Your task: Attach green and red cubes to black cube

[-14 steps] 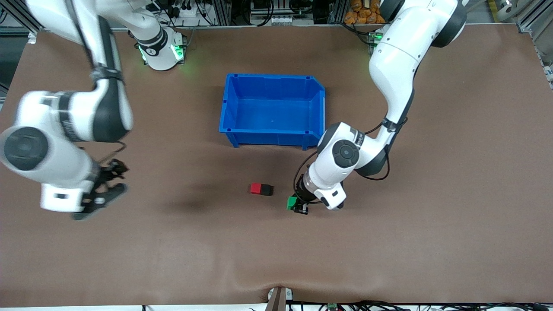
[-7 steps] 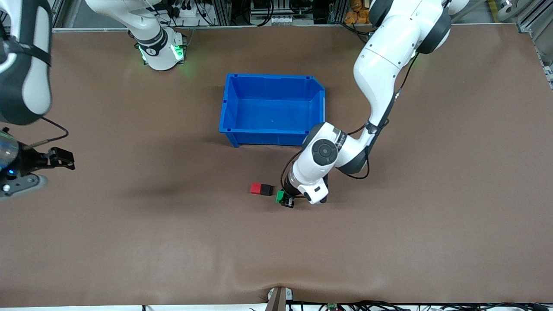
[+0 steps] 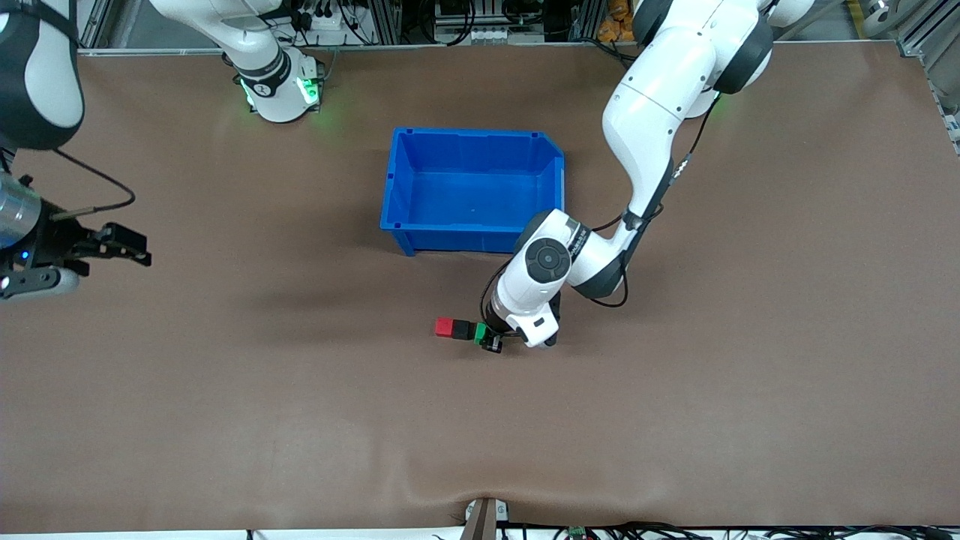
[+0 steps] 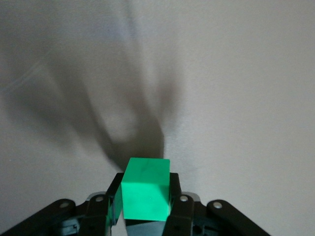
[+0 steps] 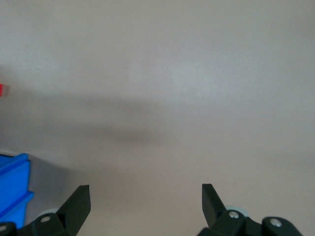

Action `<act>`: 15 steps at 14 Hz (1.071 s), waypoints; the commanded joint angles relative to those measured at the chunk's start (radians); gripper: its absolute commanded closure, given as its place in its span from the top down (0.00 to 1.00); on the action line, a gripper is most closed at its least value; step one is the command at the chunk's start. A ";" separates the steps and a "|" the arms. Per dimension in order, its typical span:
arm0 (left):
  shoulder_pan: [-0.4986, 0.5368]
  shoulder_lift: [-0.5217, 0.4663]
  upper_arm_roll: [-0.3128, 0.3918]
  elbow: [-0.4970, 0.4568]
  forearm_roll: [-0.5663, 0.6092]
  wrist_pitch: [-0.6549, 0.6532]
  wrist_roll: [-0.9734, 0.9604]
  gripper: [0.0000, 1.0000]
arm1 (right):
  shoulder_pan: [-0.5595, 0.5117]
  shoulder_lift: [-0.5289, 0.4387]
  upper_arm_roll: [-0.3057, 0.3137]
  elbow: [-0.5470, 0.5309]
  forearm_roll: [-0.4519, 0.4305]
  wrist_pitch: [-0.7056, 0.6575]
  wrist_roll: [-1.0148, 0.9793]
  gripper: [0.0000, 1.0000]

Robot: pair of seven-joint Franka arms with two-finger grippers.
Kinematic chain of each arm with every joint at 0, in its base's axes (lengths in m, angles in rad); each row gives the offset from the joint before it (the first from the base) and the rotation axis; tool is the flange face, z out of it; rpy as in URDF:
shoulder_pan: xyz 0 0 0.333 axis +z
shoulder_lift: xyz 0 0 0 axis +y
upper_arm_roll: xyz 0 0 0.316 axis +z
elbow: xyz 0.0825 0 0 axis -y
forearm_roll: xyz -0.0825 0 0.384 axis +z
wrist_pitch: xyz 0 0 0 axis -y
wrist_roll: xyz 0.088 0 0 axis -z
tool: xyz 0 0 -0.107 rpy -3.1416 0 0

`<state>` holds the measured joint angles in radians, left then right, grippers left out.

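Observation:
My left gripper needs to let go of the joined green cube on the bare brown table [image 3: 482, 322] in front of the blue bin.
The red cube [image 3: 444, 327] and the black cube [image 3: 462, 329] sit joined side by side on the brown table, nearer to the front camera than the blue bin. My left gripper [image 3: 489, 339] is shut on the green cube [image 3: 480, 332] and holds it low against the black cube's free side; the two seem to touch. In the left wrist view the green cube [image 4: 146, 189] fills the space between my fingers, and part of the black cube shows just below it. My right gripper [image 3: 135, 250] is open and empty, waiting over the right arm's end of the table.
A blue bin [image 3: 397, 180] stands empty at the table's middle, close to the left arm's elbow. Its corner [image 5: 12, 189] and a sliver of the red cube [image 5: 2, 90] show in the right wrist view. Bare brown table surrounds the cubes.
My left gripper has carried the green cube toward the right arm's end until it meets the black cube. My right arm has swung away to its end of the table.

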<state>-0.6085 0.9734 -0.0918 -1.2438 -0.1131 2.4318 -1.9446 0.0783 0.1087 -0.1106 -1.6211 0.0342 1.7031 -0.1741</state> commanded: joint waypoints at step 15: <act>-0.054 0.027 0.015 0.041 -0.014 -0.028 -0.079 0.00 | -0.136 -0.158 0.065 0.012 -0.056 -0.186 0.122 1.00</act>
<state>-0.6528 0.9763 -0.0884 -1.2408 -0.1131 2.4075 -2.0058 -0.0158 -0.0395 -0.0663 -1.6070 -0.0215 1.5185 -0.0642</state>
